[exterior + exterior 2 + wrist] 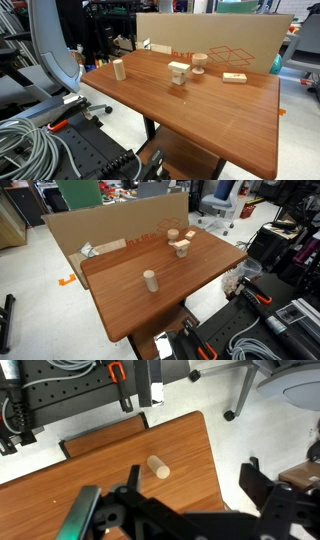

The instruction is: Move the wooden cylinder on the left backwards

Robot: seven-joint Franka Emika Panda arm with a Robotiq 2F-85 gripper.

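I move my gripper down to the wooden cylinder's upper end (pixel 119 63) (pixel 162 471) next and close it there, because the cylinder is standing upright.
The wooden cylinder (pixel 119 69) stands upright and alone near one end of the brown table (pixel 210 115). It also shows in an exterior view (pixel 150 280) and in the wrist view (pixel 158 467). My gripper (pixel 193 470) is open and empty, high above the table's edge. The cylinder lies between the fingers but nearer one of them, far below. The gripper does not show in either exterior view.
A wooden goblet (pixel 199 63), a squarish stacked block (pixel 179 73) and a flat block (pixel 234 77) sit from the table's middle towards its other end. A cardboard wall (pixel 235 40) stands along the back edge. Cables and equipment racks (pixel 60 400) lie beside the table.
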